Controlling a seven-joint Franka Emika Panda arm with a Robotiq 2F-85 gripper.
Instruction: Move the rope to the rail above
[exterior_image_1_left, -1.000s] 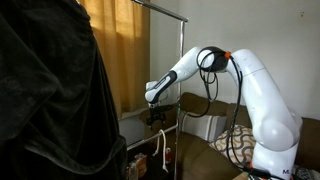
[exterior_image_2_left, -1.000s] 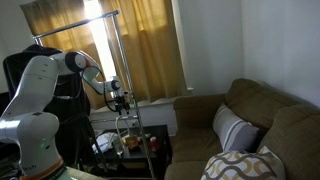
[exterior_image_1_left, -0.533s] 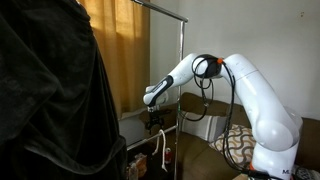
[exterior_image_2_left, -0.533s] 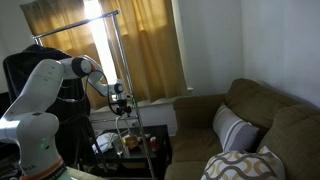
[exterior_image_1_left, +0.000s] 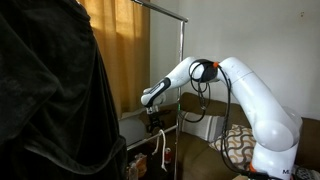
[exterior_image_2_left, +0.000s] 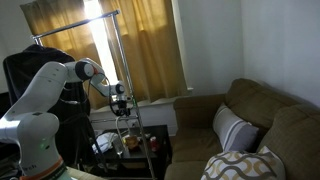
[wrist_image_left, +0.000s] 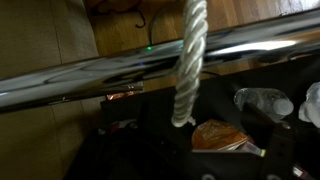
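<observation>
Next, my open gripper moves in, closes and takes the rope's hanging part (wrist_image_left: 188, 88) before it lifts to the rail above, because the rope's loose end hangs outside my gripper's empty fingers.
The rope (wrist_image_left: 188, 60), a thick white twisted cord, hangs down in front of the rack's lower crossbar (wrist_image_left: 90, 82) in the wrist view, and its free end dangles close to the camera. In both exterior views it hangs limp below the gripper (exterior_image_1_left: 160, 150) (exterior_image_2_left: 126, 135). The rail (exterior_image_1_left: 165, 13) (exterior_image_2_left: 75, 25) is the silver top bar high above, joined to a slim pole (exterior_image_1_left: 181, 60). My gripper (exterior_image_1_left: 152, 120) (exterior_image_2_left: 122, 104) is level with the lower crossbar, right by the rope. Its jaws look open, with nothing between them.
A black garment (exterior_image_1_left: 45, 95) hangs large at one side. Below the rack a dark surface holds a plastic bottle (wrist_image_left: 265, 100) and an orange packet (wrist_image_left: 225, 135). A brown sofa with cushions (exterior_image_2_left: 240, 130) stands nearby. Curtains (exterior_image_2_left: 150, 50) hang behind the rack.
The arm's elbow has dropped and the arm has stretched out, carrying the gripper slightly lower and closer to the rack. The rope has not moved.
</observation>
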